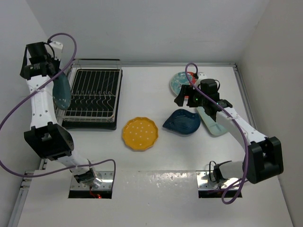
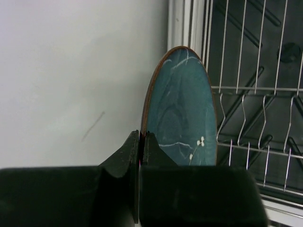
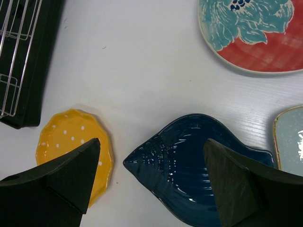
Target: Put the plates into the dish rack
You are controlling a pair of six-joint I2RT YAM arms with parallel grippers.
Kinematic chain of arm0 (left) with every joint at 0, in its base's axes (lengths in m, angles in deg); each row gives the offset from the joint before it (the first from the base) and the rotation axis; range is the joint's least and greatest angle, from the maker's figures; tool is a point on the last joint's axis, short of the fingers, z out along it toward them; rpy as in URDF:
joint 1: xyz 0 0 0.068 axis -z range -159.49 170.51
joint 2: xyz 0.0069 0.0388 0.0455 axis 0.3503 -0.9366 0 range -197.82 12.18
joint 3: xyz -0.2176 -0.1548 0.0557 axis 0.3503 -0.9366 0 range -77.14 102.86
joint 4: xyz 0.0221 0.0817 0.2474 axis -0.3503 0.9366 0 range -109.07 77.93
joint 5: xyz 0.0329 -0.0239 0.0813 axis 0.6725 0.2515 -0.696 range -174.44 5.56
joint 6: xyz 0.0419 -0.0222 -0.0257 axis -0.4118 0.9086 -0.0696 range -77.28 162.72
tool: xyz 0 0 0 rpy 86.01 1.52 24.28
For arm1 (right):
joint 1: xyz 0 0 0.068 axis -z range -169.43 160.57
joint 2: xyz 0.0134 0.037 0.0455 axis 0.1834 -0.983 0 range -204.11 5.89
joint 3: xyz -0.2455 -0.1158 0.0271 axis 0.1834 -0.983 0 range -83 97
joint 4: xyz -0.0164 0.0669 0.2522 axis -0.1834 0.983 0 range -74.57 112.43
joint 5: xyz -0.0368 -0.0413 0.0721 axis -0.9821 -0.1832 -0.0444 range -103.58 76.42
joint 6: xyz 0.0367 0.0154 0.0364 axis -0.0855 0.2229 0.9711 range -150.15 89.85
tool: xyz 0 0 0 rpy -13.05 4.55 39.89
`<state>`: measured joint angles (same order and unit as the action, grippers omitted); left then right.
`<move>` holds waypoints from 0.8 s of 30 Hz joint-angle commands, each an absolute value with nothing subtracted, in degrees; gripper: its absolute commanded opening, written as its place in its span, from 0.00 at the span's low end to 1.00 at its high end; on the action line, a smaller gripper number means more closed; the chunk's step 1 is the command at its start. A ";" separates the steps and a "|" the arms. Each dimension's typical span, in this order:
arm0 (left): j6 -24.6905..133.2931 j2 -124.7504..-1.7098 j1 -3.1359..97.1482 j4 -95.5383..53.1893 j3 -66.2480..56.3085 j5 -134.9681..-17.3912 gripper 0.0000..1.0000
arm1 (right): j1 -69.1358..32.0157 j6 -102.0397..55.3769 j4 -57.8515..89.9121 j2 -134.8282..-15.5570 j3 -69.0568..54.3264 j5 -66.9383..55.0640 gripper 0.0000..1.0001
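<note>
My right gripper should next head over to the red edge (image 1: 195,75) (image 3: 294,70) of the red-and-turquoise plate and grip it there, on the side away from the rack.
My left gripper (image 2: 141,137) is shut on the rim of the round dark teal plate (image 2: 182,109), which it holds upright in the air at the left side of the dish rack (image 2: 255,94). From above, the teal plate (image 1: 61,92) hangs by the left rim of the rack (image 1: 93,97). My right gripper (image 3: 151,142) is open above the table, over the pointed end of the dark blue leaf-shaped plate (image 3: 189,165). Flat on the table lie the yellow dotted plate (image 3: 66,142), the red-and-turquoise plate (image 3: 255,33) and the pale mint plate (image 3: 291,139). The right arm partly hides the mint plate (image 1: 213,124).
The rack sits in a black tray (image 1: 118,90) at the back left, no plates between its bars. White walls close in the table on the left, back and right. Bare table lies between the rack and the yellow plate (image 1: 139,133).
</note>
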<state>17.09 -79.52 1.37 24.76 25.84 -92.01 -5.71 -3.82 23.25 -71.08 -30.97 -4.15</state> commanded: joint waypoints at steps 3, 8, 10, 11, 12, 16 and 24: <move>15.22 -74.84 -2.87 17.15 24.29 -85.14 0.00 | -6.04 -4.83 22.11 -70.49 -28.95 -4.44 0.88; 12.32 -73.78 -4.63 12.66 16.56 -87.52 0.00 | -6.22 -4.66 21.85 -70.14 -29.30 -4.35 0.88; 11.01 -73.26 -5.15 11.35 14.72 -86.82 0.00 | -6.22 -4.48 21.85 -70.14 -29.56 -4.53 0.88; 10.30 -73.25 -5.16 11.34 12.97 -84.38 0.00 | -6.22 -4.13 21.33 -69.88 -29.91 -4.53 0.88; 9.51 -73.25 -5.16 11.34 11.91 -83.05 0.00 | -6.22 -4.04 21.32 -70.05 -30.00 -4.35 0.88; 10.45 -73.87 -5.68 8.36 7.42 -82.24 0.08 | -6.39 -4.04 22.98 -71.89 -29.21 -2.77 0.92; 16.61 -75.71 -5.68 7.21 10.66 -82.33 0.55 | -5.96 -2.75 35.74 -79.45 -26.30 -3.99 0.98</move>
